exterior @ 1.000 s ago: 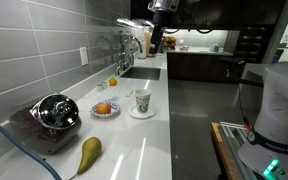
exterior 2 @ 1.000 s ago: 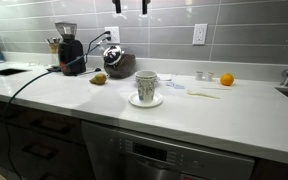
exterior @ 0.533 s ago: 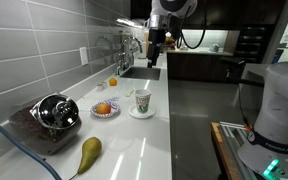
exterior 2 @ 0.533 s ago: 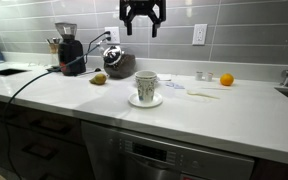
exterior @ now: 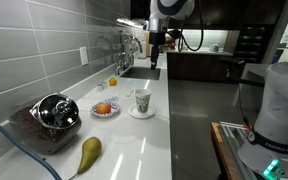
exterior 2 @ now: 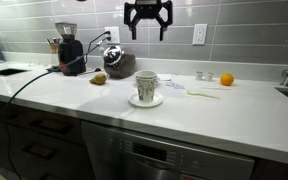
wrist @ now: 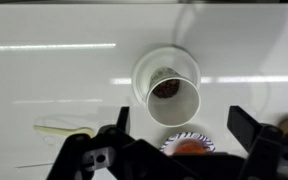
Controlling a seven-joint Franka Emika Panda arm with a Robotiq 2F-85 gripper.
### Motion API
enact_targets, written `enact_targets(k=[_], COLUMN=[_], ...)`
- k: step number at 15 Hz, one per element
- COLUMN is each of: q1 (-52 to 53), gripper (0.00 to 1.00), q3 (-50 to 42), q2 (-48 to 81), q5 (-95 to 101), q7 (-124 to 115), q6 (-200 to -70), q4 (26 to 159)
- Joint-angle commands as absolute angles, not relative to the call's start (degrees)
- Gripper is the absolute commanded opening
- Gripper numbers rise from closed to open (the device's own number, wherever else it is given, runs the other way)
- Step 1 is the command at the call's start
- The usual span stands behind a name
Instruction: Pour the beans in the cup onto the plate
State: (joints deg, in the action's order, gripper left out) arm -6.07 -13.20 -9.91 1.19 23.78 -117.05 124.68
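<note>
The white cup's rim (exterior: 139, 92) (wrist: 156, 121), on the side toward the patterned-rim plate, should be the next spot that my gripper goes to and closes on.
The white cup (exterior: 142, 101) stands upright on the small plain white plate (exterior: 141, 112) on the white counter; both also show in the other exterior view, the cup (exterior 2: 146, 86) on the plate (exterior 2: 146, 100). In the wrist view I look down into the cup (wrist: 169, 95), and dark beans (wrist: 165, 88) lie at its bottom. My gripper (exterior 2: 147, 34) hangs high above the counter, beyond the cup, open and empty. It also shows in an exterior view (exterior: 155, 47). In the wrist view the gripper (wrist: 177, 112) has its fingers spread wide on either side.
A patterned-rim plate with an orange fruit (exterior: 104, 109) sits next to the cup and also shows in the wrist view (wrist: 189, 146). A pear (exterior: 89, 152), a shiny metal object (exterior: 54, 112), a loose orange (exterior 2: 226, 79), a coffee grinder (exterior 2: 69, 48) and a sink (exterior: 139, 72) are around.
My gripper has come down from the top edge into view and shifted slightly sideways. It stays open. The cup and plate have not moved.
</note>
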Motion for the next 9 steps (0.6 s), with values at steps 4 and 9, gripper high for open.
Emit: enact_targets(k=[4,9], q1=[-7.12,-8.28], gripper=[1.00,1.00], q3=[-12.84,-10.86], q2=[2.96,5.79], q5=[2.47,3.59], q7=[43.44,47.71], q6=[-115.80,-117.33], q4=[115.53,115.21])
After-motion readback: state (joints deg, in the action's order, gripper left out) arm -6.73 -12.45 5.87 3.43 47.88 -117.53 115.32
